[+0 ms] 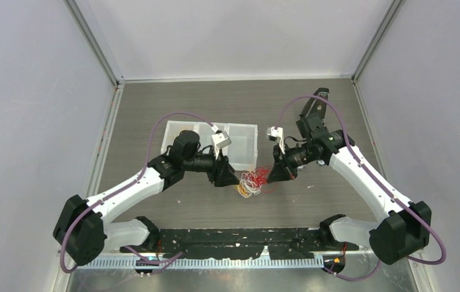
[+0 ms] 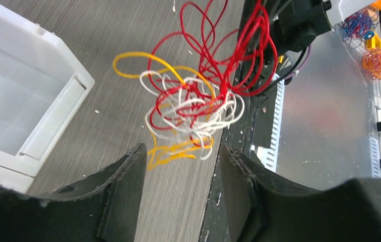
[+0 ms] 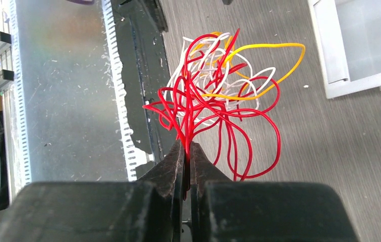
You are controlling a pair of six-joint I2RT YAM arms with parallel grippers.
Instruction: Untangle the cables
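Observation:
Red loops run through the white cables beyond my right gripper. My left gripper will grab a red loop point(image 2: 160, 126) and pull it clear.
The cables point(image 1: 254, 180) are a tangle of thin red, white and yellow-orange loops hanging just above the table between the two arms. My right gripper point(image 3: 187, 146) is shut on a bundle of the red cables point(image 3: 213, 108), which fan out from its tips. In the left wrist view the white cables point(image 2: 198, 108) and yellow-orange cables point(image 2: 171, 151) dangle just ahead of my left gripper point(image 2: 181, 151), whose jaws stand apart with only table between them. From above, the left gripper point(image 1: 230, 180) sits at the tangle's left and the right gripper point(image 1: 274, 174) at its right.
A white compartment tray point(image 1: 240, 131) lies on the table just behind the left arm. A black strip point(image 1: 246, 234) and a slotted cable duct point(image 1: 215, 263) run along the near edge. Bundles of coloured wire point(image 2: 377, 60) lie off the table.

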